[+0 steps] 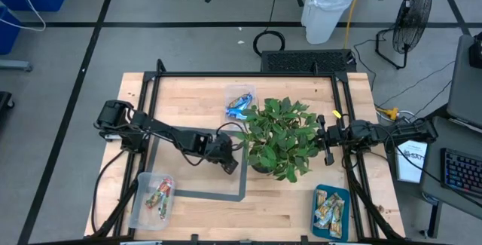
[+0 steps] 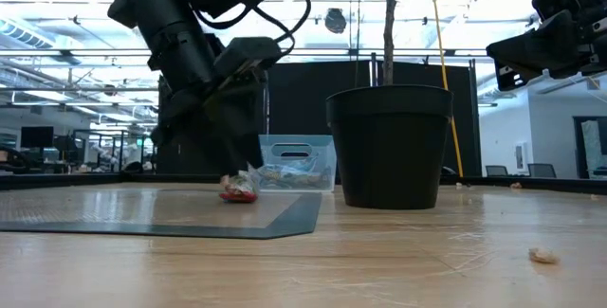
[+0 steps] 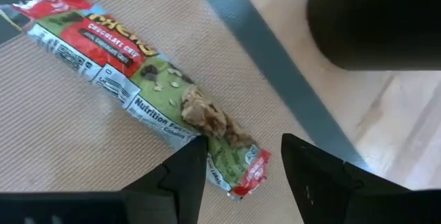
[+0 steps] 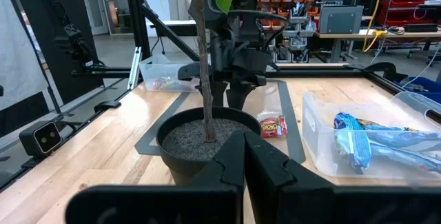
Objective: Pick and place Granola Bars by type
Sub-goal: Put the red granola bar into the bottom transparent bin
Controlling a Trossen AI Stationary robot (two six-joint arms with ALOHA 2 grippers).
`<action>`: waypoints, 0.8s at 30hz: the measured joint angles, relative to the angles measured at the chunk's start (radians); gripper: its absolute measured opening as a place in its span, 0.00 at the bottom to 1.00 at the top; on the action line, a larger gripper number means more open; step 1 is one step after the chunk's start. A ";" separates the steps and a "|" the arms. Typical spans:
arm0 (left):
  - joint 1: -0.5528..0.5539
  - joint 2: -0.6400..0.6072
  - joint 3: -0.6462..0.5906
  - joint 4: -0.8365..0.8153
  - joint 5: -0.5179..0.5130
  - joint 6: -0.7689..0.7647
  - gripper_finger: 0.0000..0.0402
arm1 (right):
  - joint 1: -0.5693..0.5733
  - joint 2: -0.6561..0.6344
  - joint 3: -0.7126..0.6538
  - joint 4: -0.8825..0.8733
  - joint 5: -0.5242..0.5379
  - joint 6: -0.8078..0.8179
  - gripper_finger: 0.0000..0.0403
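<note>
I have a finger over the granola bar's wrapper near its red end, so I need to shift my open left gripper and take the bar farther in, by the printed granola point(image 3: 212, 116).
A granola bar point(image 3: 138, 72) in a green-and-red wrapper lies flat on the grey mat point(image 1: 203, 195), next to the potted plant point(image 1: 279, 139). It also shows in the low view as a small wrapped bar point(image 2: 239, 190). My left gripper point(image 3: 241, 148) is open and slants down over the bar, with one end of the bar between its fingertips. My right gripper point(image 1: 325, 139) waits shut and level at the table's right side, to the right of the plant. My left gripper stands open around one end of the bar point(image 3: 238, 172), coming at it slanting from above. One fingertip point(image 3: 189, 162) overlaps the wrapper's edge in the wrist view; I cannot tell whether it touches. The bar lies flat on the mat.
A clear tub point(image 1: 239, 103) with blue bars stands at the far middle. Another clear tub point(image 1: 154, 198) with red-wrapped bars stands near left. A teal tray point(image 1: 330, 209) with bars stands near right. The black plant pot point(image 2: 389, 147) stands close by the mat's right edge.
</note>
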 joint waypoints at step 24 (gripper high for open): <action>0.000 -0.001 -0.036 -0.019 -0.027 -0.053 0.42 | 0.000 0.000 0.000 0.000 0.000 0.000 0.00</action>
